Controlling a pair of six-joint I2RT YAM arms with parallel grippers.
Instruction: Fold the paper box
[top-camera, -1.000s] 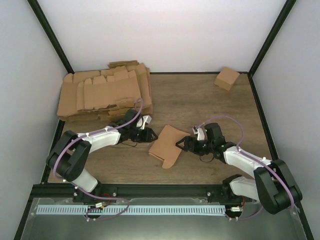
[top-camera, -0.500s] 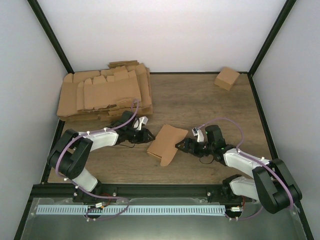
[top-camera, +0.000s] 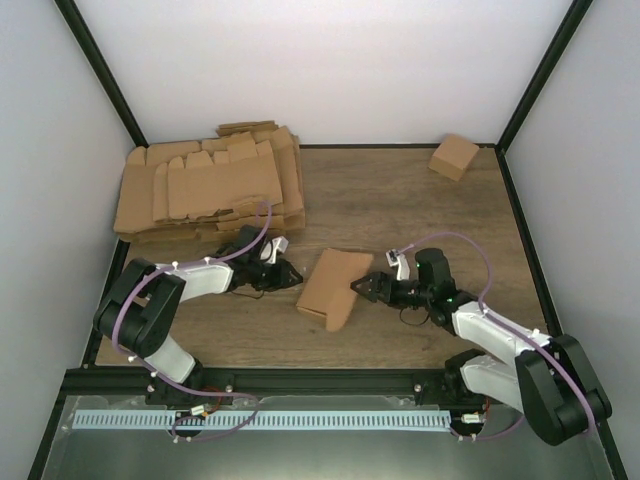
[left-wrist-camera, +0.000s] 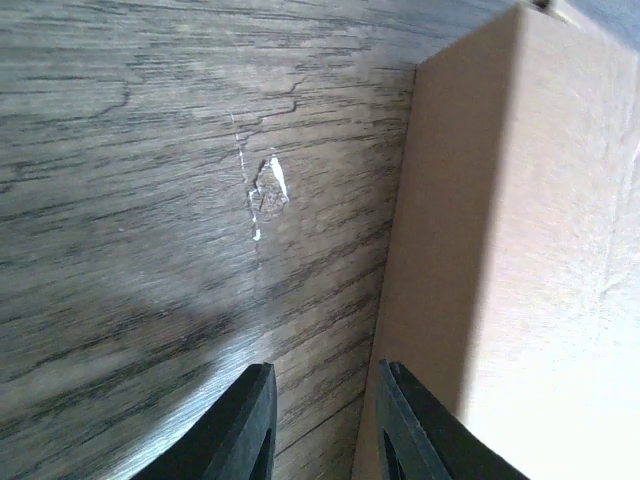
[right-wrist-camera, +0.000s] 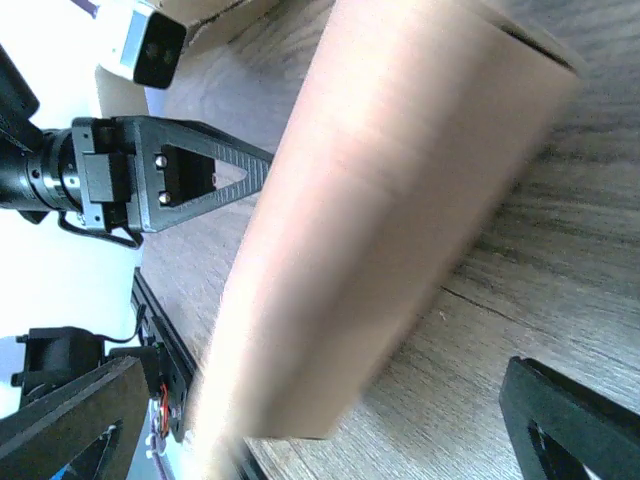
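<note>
The box's side stands outside the left gripper's fingers, so the robot's left gripper should open, shift over and take the long top edge (left-wrist-camera: 486, 270) between its fingers.
The brown paper box (top-camera: 333, 281) lies partly folded in the middle of the wooden table. My left gripper (top-camera: 288, 273) is just to its left, low over the wood. In the left wrist view this gripper (left-wrist-camera: 320, 372) has its jaws a little apart with bare wood between them, and the box (left-wrist-camera: 520, 250) stands right beside its right finger (left-wrist-camera: 410, 430). My right gripper (top-camera: 361, 287) is at the box's right edge. In the right wrist view this gripper (right-wrist-camera: 328, 370) is wide open and a blurred panel of the box (right-wrist-camera: 400, 200) lies between its jaws.
A stack of flat cardboard blanks (top-camera: 210, 185) lies at the back left. A small folded box (top-camera: 453, 156) sits at the back right corner. Black frame posts border the table and a metal rail (top-camera: 300, 380) runs along the near edge.
My left gripper has drawn back to the left, away from the box. My right gripper has stayed almost in place at the box, and the box has shifted slightly.
</note>
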